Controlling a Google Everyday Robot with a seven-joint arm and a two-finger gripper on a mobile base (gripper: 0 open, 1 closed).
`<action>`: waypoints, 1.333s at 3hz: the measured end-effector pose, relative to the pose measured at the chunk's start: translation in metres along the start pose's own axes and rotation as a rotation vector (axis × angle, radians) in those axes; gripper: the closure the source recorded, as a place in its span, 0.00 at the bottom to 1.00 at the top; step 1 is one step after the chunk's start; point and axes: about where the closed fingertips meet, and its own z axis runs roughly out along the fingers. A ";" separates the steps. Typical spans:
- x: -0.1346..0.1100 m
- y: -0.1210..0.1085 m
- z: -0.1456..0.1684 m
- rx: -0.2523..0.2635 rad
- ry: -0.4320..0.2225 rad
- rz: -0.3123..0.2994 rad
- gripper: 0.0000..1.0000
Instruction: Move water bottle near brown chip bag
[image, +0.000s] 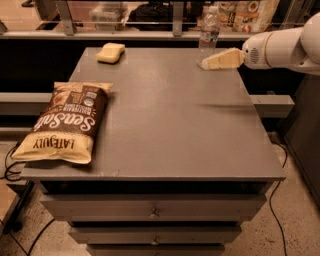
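Next, my gripper goes to the middle of the water bottle (208, 41), below its white cap, and closes there.
The water bottle (209, 29), clear with a white cap and a pale label band, stands upright at the far right edge of the grey table (170, 115). The brown chip bag (65, 122) lies flat at the table's front left, with "Sea Salt" and "LATE JULY" lettering. My gripper (212, 61), cream-coloured on a white arm (282, 46), reaches in from the right. It hovers just in front of and below the bottle, pointing left. It holds nothing that I can see.
A small yellow sponge (111, 52) lies at the far left of the table. A rail and shelf with packages (250, 12) run behind the table. Drawers (152, 210) are below the front edge. Cables lie on the floor at both sides.
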 end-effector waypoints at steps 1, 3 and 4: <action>-0.002 -0.015 0.038 0.035 -0.044 0.065 0.00; -0.011 -0.044 0.085 0.046 -0.099 0.087 0.00; -0.018 -0.065 0.113 0.050 -0.117 0.093 0.03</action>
